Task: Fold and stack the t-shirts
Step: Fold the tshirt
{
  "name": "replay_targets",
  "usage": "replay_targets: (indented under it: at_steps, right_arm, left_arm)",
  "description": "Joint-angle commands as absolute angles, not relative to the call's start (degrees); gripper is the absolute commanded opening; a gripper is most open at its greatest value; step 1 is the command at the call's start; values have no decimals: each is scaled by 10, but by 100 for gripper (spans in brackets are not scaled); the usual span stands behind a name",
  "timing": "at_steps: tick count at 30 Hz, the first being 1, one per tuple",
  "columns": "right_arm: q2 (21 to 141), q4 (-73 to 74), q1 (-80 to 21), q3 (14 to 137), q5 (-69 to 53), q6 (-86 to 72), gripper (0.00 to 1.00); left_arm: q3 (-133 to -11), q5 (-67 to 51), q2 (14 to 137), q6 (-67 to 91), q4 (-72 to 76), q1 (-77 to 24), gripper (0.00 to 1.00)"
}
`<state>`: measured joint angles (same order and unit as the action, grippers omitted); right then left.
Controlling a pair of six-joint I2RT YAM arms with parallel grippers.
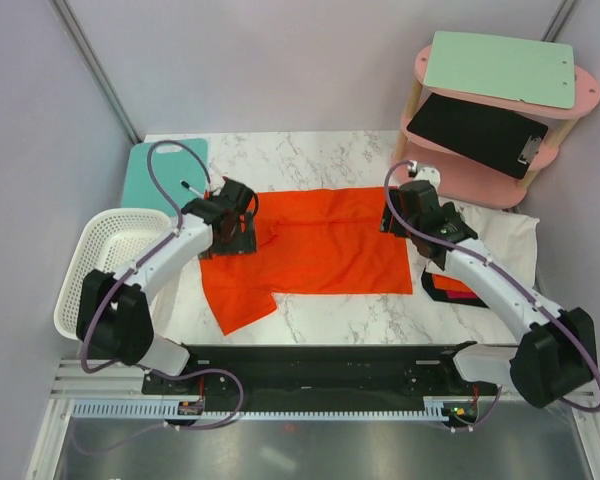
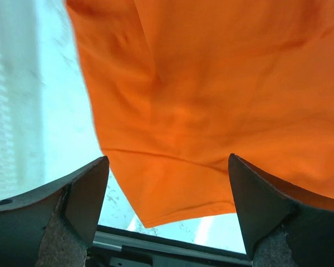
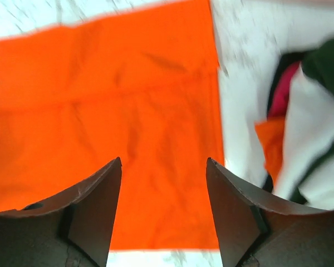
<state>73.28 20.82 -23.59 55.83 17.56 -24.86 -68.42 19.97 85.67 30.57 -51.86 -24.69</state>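
The next move for my right gripper is to go to the orange-red t-shirt's near corner (image 1: 409, 290) (image 3: 216, 246) next to the dark and orange bundle and close there.
One orange-red t-shirt (image 1: 325, 245) lies spread flat on the marble table, with a sleeve (image 1: 242, 300) reaching toward the near left. My left gripper (image 1: 232, 232) hovers over the shirt's left side; in its wrist view the left gripper (image 2: 168, 167) is open, with the shirt's sleeve and body (image 2: 178, 194) below. My right gripper (image 1: 405, 215) is over the shirt's right edge; in its wrist view the right gripper (image 3: 164, 164) is open above the cloth (image 3: 100, 111), with nothing between its fingers.
A white latticed basket (image 1: 105, 265) stands at the left edge beside a teal board (image 1: 152, 178). A white cloth (image 1: 500, 240) at the right holds a dark and orange bundle (image 1: 450, 287). A pink shelf (image 1: 480, 175) with clipboards stands at the back right.
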Motion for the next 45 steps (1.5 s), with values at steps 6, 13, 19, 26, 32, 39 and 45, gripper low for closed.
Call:
replay_targets:
  at_steps: [6, 13, 19, 26, 32, 39, 45]
  right_arm:
    - [637, 367, -220, 446, 124, -353, 64]
    - [639, 378, -218, 389, 112, -383, 62]
    - [675, 352, -218, 374, 126, -390, 61]
    - [730, 299, -218, 367, 139, -393, 60]
    - [758, 243, -218, 352, 143, -393, 39]
    - [764, 232, -218, 367, 138, -387, 0]
    - [747, 236, -213, 381, 158, -368, 0]
  left_arm:
    - [-456, 69, 725, 412, -370, -262, 92]
    - [-432, 81, 704, 411, -386, -264, 92]
    - [-425, 89, 699, 410, -396, -264, 93]
    - [-424, 95, 682, 411, -405, -264, 93]
    - [-413, 110, 680, 417, -423, -264, 93]
    - [-381, 110, 704, 460, -422, -264, 83]
    - [-374, 97, 749, 464, -425, -264, 85]
